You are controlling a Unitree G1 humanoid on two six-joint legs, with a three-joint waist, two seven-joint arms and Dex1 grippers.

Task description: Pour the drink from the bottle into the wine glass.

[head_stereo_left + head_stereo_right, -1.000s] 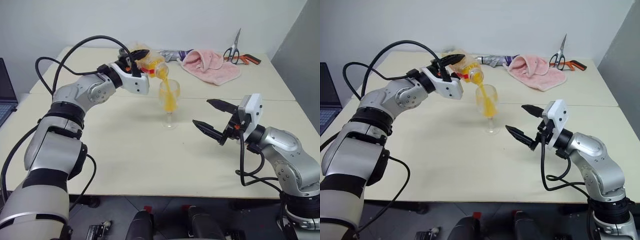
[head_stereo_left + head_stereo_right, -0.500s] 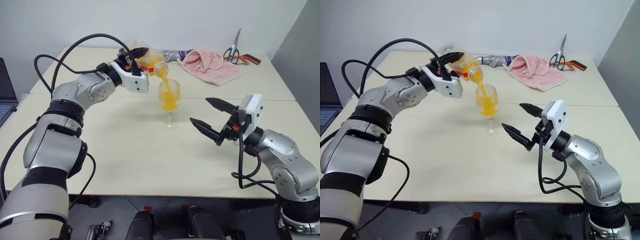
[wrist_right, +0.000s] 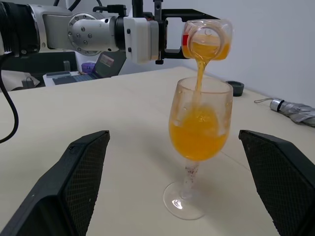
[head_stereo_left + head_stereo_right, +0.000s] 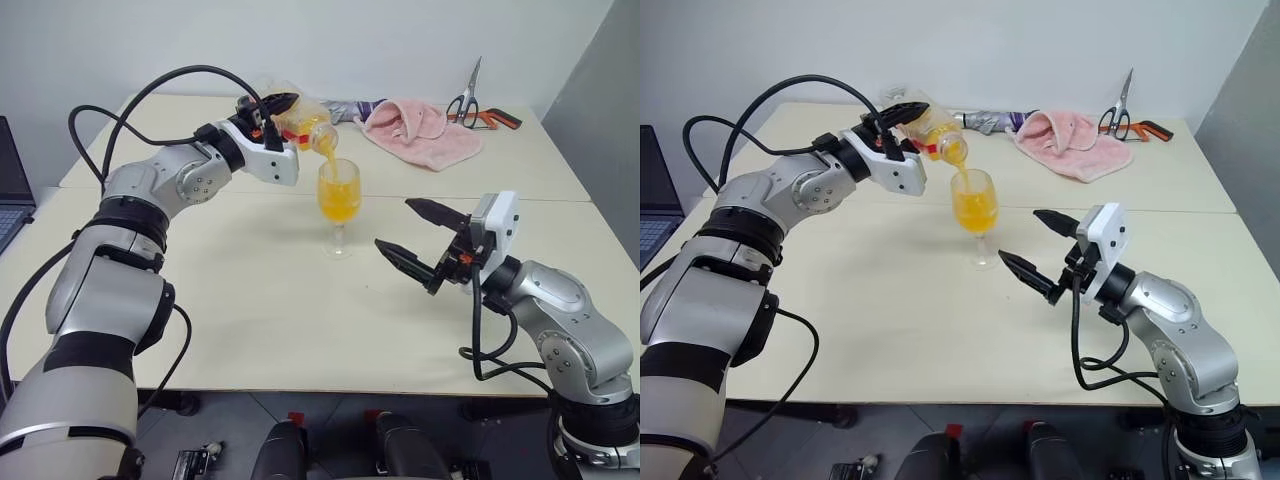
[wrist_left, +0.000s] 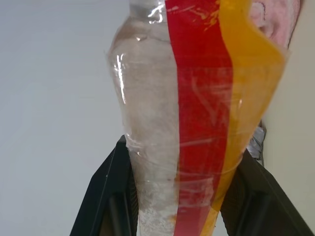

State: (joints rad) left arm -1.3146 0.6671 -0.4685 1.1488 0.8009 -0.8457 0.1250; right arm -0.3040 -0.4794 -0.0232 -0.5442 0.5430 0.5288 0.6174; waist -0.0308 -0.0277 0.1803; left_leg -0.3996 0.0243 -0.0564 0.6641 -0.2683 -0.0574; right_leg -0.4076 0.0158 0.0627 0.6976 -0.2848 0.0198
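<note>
Next, I release the bottle from my left gripper on the bare table [image 4: 206, 241] between the laptop and wine glass.
My left gripper [image 4: 282, 112] is shut on the bottle [image 4: 303, 125], holding it tipped with its open mouth over the wine glass [image 4: 339, 205]. Orange drink [image 3: 199, 76] runs in a thin stream from the mouth into the bowl, which is about half full [image 3: 197, 135]. The glass stands upright on the table at mid-depth. In the left wrist view the bottle [image 5: 197, 113] shows its red label stripe and the remaining drink along one side. My right gripper [image 4: 417, 240] hovers open just right of the glass, its fingers [image 3: 81, 182] spread and pointing toward the glass but short of it.
A pink towel [image 4: 420, 130], scissors [image 4: 466, 100] with an orange-handled tool, and a folded umbrella [image 4: 350, 108] lie along the table's far edge. A laptop [image 4: 12, 185] sits at the far left. A seam [image 4: 500, 198] between two tabletops runs behind the glass.
The drink in the glass has risen while the bottle stays tipped over it. My right gripper has crept slightly left toward the glass.
</note>
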